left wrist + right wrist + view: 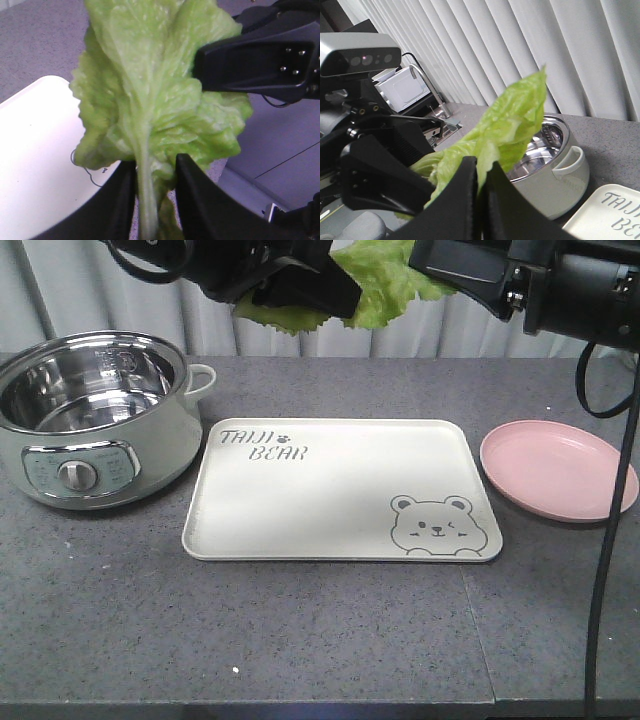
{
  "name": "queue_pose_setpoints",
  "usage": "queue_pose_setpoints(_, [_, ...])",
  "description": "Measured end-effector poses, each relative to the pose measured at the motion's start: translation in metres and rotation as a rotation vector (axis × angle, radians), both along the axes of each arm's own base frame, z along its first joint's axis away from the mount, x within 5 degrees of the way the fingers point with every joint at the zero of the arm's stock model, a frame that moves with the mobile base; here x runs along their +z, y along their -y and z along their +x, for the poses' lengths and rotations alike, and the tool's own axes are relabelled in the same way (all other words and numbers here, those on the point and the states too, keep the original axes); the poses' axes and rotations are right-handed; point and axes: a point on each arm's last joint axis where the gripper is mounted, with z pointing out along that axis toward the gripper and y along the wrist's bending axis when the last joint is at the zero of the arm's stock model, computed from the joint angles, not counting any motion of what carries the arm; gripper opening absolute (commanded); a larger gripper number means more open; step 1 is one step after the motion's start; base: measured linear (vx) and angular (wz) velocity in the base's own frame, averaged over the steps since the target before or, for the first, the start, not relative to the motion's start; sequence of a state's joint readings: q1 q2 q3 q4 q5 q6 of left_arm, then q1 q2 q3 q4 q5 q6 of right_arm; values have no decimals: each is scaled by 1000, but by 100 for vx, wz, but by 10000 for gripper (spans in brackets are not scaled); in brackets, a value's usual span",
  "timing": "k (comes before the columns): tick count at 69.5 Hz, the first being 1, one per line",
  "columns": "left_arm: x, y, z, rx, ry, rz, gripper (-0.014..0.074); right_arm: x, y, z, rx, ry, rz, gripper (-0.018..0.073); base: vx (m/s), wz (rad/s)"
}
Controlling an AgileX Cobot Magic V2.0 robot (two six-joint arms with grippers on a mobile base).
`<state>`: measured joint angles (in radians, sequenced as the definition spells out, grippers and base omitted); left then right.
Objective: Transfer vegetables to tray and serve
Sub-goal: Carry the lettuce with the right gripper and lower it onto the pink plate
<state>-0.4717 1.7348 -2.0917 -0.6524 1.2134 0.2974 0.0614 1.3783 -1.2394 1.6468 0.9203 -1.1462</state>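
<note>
The robot's right gripper will release the vegetables, now hanging high over the table, on the middle of the round pink plate (561,469) beside the cream tray.
The vegetables (375,280), a bunch of crinkly green lettuce, hang high over the table at the top of the front view, held between both arms. My left gripper (155,170) is shut on the pale rib of the vegetables (150,85). Meanwhile my right gripper (481,170) is pinched shut on a leaf edge of the vegetables (515,120). In the front view the left gripper (300,285) and the right gripper (440,270) meet at the lettuce. The cream tray (330,490) with its bear face lies bare on the table below them.
A steel-lined electric pot (90,420) stands left of the tray, and a round pink plate (555,470) lies right of it. A black cable (610,540) hangs down the right side. White curtains close off the back.
</note>
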Motion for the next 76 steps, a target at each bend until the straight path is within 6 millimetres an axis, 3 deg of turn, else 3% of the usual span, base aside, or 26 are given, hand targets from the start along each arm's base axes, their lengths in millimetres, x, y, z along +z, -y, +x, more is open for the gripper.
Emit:
queue_pose_setpoints(8, [-1,-1,0,10,-13,5,430,-3,1,1,-20,2,-44,-6,0,0])
queue_pose_setpoints(18, [-5,-5,3,59,-17,63,444,-9,15,9,-114,1,-126,-6,0,0])
queue_pose_setpoints(40, [-14,-32,16,284,58,336,444,-17,120,18,-482,-102,-162,-6,0,0])
queue_pose_setpoints(50, [-15,-40,20,361,76,394,444,-25,145,19,-557,-153,-172,-6,0,0])
queue_pose_setpoints(57, [-15,-43,22,386,92,424,444,-41,154,32,-573,-207,-165,-6,0,0])
queue_pose_setpoints(76, [-29,-42,34,401,83,483,444,-115,181,90,-583,-387,-177,-2,0,0])
